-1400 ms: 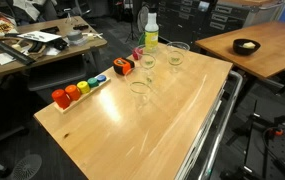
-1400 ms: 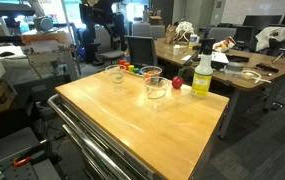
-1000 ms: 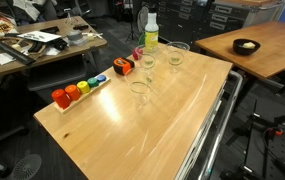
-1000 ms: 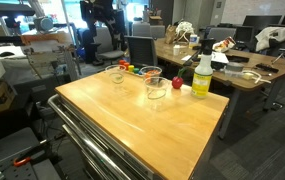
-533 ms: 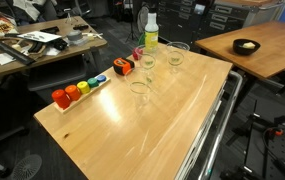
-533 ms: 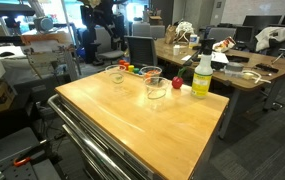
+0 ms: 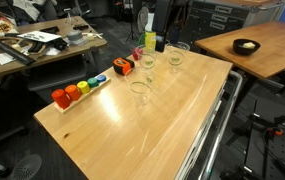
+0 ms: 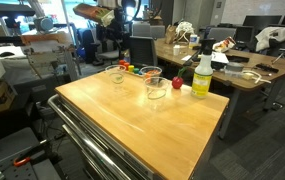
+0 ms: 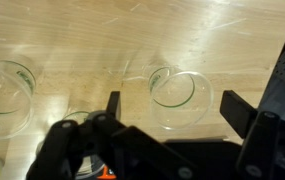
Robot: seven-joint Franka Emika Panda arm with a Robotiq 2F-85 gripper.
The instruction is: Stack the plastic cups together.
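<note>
Next, my gripper closes on the far side of the rim [image 7: 144, 82] [image 9: 152, 97] of the clear cup farthest from the spray bottle, the side that faces the cups at the far end of the table.
Three clear plastic cups stand upright and apart on the wooden table: one nearer the middle [image 7: 140, 93] and two at the far end [image 7: 148, 62] [image 7: 177, 52]. They also show in an exterior view [image 8: 117, 75] [image 8: 151, 76] [image 8: 156, 88]. My gripper [image 9: 174, 108] is open and empty, high above the table. In the wrist view one cup [image 9: 180, 95] lies below, between the fingers, and another cup [image 9: 4, 95] is at the left. The arm [image 7: 164, 18] comes in at the far end of the table, above the cups.
A yellow-green bottle [image 8: 202, 75] with a white cap stands at the table's far end, partly hidden by the arm in an exterior view [image 7: 150, 42]. Coloured blocks [image 7: 77, 90] sit on a strip along one edge. An orange object [image 7: 123, 67] lies near the cups.
The arm has come into view at the far end of the table, above the cups and in front of the bottle. The cups have not moved.
</note>
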